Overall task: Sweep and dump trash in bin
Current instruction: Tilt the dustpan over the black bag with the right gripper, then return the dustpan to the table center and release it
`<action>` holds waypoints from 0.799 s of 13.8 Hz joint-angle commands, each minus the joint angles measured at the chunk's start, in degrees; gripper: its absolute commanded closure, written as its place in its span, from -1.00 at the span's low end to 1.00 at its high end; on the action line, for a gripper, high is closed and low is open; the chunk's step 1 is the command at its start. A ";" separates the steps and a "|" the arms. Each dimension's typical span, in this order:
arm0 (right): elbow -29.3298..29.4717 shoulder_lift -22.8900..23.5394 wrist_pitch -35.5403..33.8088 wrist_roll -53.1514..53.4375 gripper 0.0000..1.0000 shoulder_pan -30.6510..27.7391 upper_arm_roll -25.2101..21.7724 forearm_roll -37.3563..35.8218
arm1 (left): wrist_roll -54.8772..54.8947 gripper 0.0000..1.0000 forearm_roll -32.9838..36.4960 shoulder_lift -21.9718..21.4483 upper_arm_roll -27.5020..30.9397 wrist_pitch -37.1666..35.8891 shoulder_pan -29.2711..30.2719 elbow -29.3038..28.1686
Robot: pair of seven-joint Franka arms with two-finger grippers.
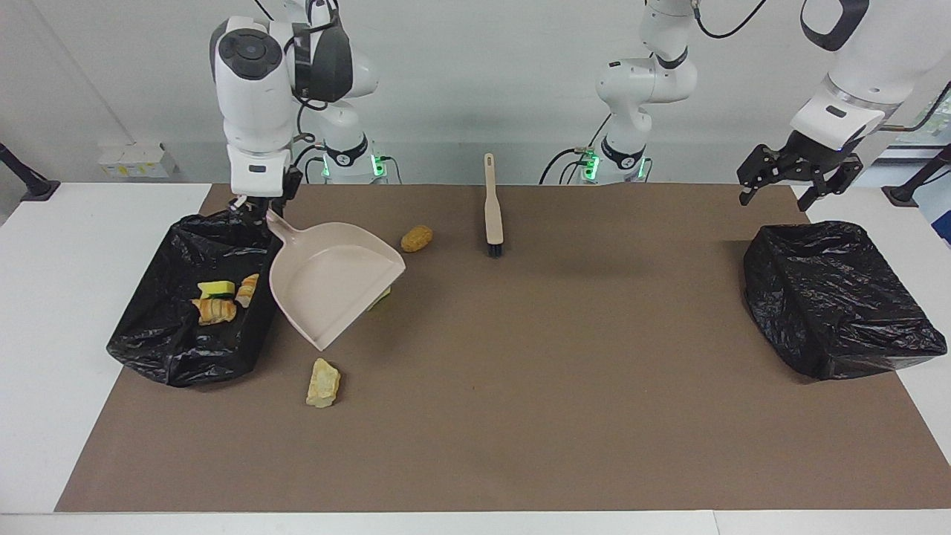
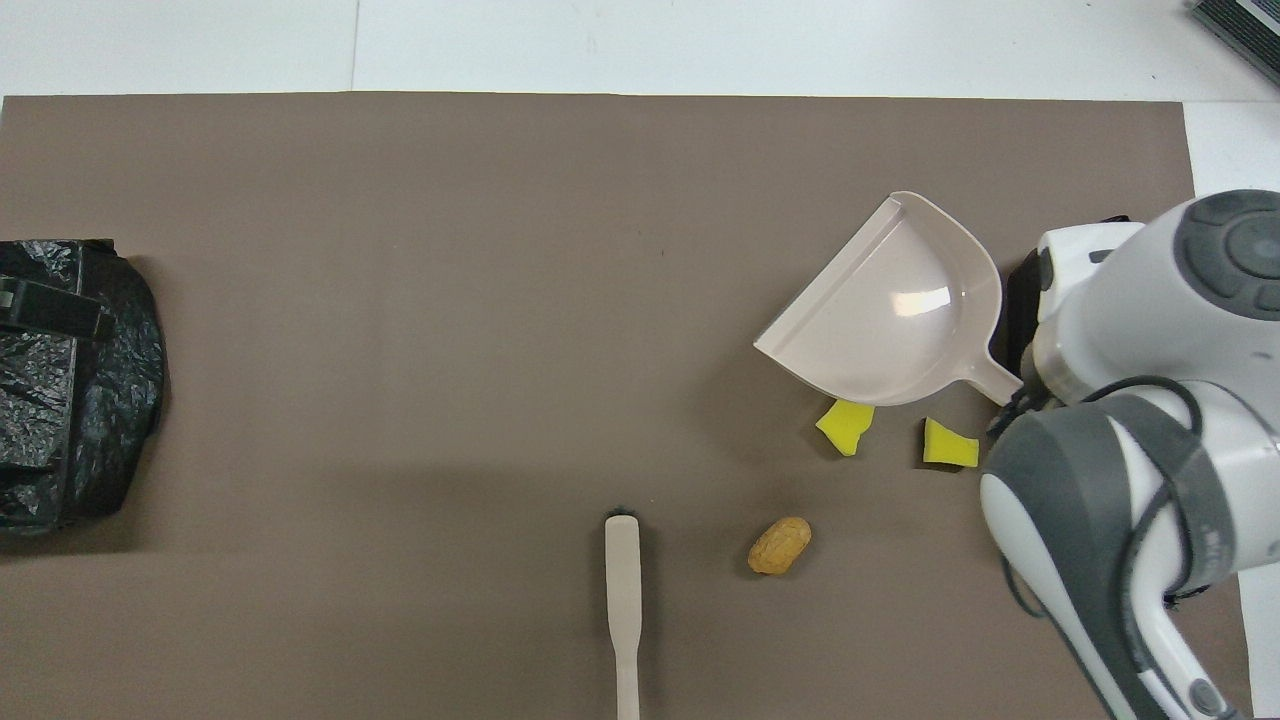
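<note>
The robot's right gripper should release the beige dustpan between the beige brush's bristles and the mat's far edge (image 2: 623,276).
My right gripper (image 1: 258,208) is shut on the handle of the beige dustpan (image 1: 334,286), which hangs empty and tilted over the mat beside the black-bagged bin (image 1: 178,349) at the right arm's end. Three scraps of trash (image 1: 215,308) lie in that bin. On the mat lie a brown lump (image 1: 417,238), a tan chunk (image 1: 323,383) and two yellow chunks (image 2: 846,426) (image 2: 950,445); the dustpan (image 2: 890,310) covers the tan chunk in the overhead view. My left gripper (image 1: 780,195) hangs open and empty over the table's edge by the second bin (image 1: 839,297).
The beige brush (image 1: 492,208) lies on the brown mat near the robots, bristles pointing away from them, beside the brown lump. The right arm (image 2: 1130,400) covers the filled bin in the overhead view. White table borders the mat (image 1: 594,409).
</note>
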 commanded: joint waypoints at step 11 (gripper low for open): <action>6.69 14.95 12.88 53.29 1.00 19.37 -0.28 14.53 | -2.11 -1.00 0.24 -0.80 -0.50 -0.82 0.89 0.15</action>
